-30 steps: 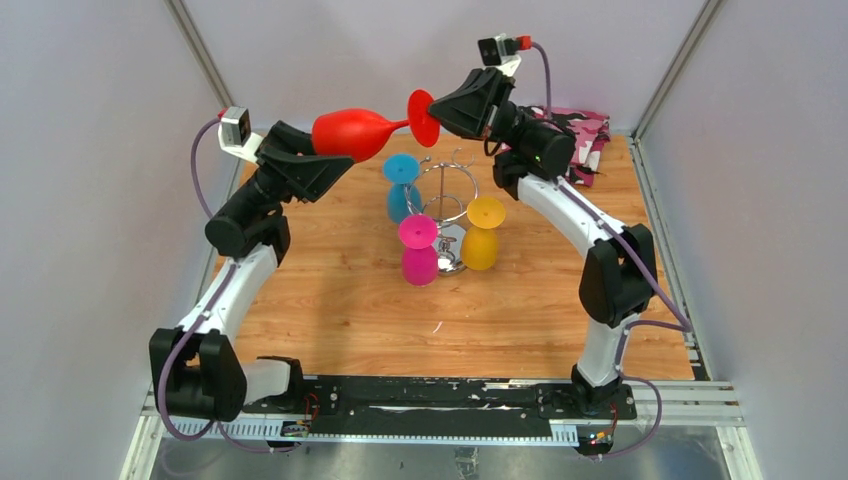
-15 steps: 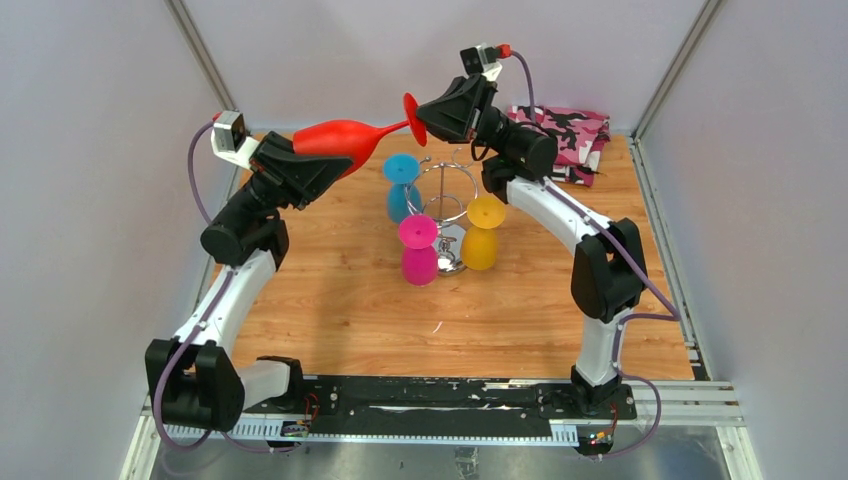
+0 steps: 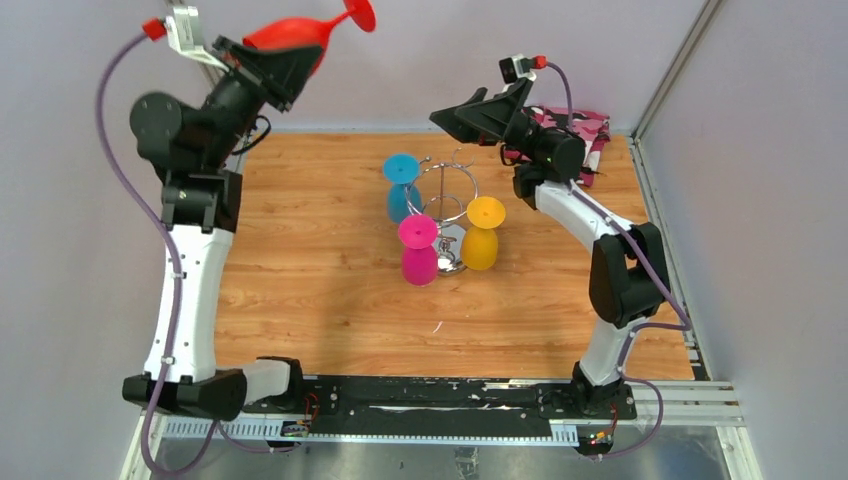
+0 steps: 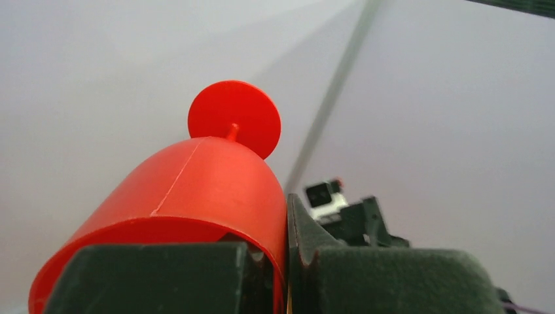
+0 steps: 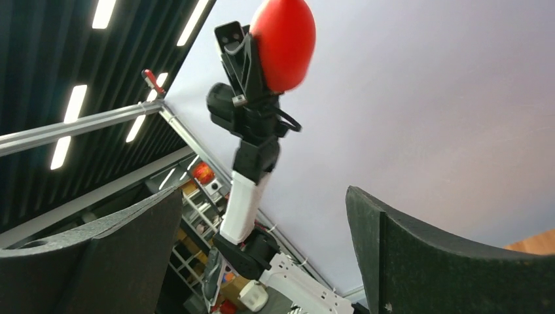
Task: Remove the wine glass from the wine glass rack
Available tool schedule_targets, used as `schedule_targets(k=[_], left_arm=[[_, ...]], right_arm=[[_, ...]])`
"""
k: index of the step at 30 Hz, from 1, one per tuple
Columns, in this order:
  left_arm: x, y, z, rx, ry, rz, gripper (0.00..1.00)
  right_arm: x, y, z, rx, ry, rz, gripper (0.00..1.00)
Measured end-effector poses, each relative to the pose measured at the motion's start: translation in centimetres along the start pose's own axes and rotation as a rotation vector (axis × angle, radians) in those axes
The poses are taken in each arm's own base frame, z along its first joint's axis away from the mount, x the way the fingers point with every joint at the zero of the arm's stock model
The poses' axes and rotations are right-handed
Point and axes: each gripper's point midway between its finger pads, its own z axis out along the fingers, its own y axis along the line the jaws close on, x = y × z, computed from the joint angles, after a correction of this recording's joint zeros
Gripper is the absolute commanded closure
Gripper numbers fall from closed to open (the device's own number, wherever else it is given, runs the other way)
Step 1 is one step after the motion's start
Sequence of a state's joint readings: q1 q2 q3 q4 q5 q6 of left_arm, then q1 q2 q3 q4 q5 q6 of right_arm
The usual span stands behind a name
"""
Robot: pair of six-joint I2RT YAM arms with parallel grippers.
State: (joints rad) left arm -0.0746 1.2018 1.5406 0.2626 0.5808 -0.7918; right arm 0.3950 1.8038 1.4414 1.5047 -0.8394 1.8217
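The robot's left gripper needs to set the red wine glass down on the bare wood (image 3: 330,202) beside the blue glass.
A red wine glass (image 3: 290,38) is held high at the back left, off the wine glass rack (image 3: 447,195), with its foot (image 3: 360,12) pointing up and to the right. My left gripper (image 3: 278,68) is shut on the bowl's rim. In the left wrist view one finger sits inside the red bowl (image 4: 196,196) and one outside, so the left gripper (image 4: 285,261) pinches the wall. My right gripper (image 3: 450,115) hangs open above the rack's back edge, holding nothing. In the right wrist view the right gripper (image 5: 262,261) faces the far-off red glass (image 5: 283,39).
Blue (image 3: 402,185), pink (image 3: 418,250) and yellow (image 3: 483,235) glasses sit foot-up around the chrome rack at the table's middle. A pink patterned cloth (image 3: 590,125) lies at the back right corner. Grey walls close in on both sides.
My right gripper has let go of the red glass's foot, opened wide and drawn back to the right. My left arm has swung the glass up and to the left.
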Motion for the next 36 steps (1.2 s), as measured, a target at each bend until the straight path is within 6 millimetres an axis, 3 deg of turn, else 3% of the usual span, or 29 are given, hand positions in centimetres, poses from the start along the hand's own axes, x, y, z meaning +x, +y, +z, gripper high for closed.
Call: schedule_targets(k=[3,7,10,12,17,22,29,36], left_arm=[[-1.8,3.3,1.8,-0.178,0.036,0.081,1.00],[0.0,10.2,2.8,-0.416,0.165,0.119,1.00],[3.8,16.2,2.7,-0.576,0.300,0.108,1.00],[7.5,20.6,1.8,-0.686,0.429,0.088,1.00],[15.4,27.0,-2.2,-0.858,0.703,0.055,1.00],[19.2,29.6,-6.2,-0.962,0.891,0.070,1.00],[21.9,31.6,-9.3,-1.013,1.054,0.110,1.00],[26.9,33.8,-12.6,-1.029,1.231,0.076,1.00]], right_arm=[[-1.4,-0.6,-1.6,0.034,-0.033,-0.002,0.01],[-2.8,-1.3,-3.8,0.086,-0.072,-0.006,0.01],[-3.5,-1.2,-5.1,0.114,-0.093,-0.019,0.01],[-3.8,-0.7,-5.7,0.124,-0.098,-0.038,0.01],[-4.2,0.6,-6.7,0.135,-0.100,-0.080,0.01],[-4.4,-0.1,-7.9,0.165,-0.109,-0.072,0.01],[-4.6,-0.7,-8.4,0.181,-0.115,-0.065,0.01],[-4.7,-2.3,-9.1,0.204,-0.125,-0.037,0.01]])
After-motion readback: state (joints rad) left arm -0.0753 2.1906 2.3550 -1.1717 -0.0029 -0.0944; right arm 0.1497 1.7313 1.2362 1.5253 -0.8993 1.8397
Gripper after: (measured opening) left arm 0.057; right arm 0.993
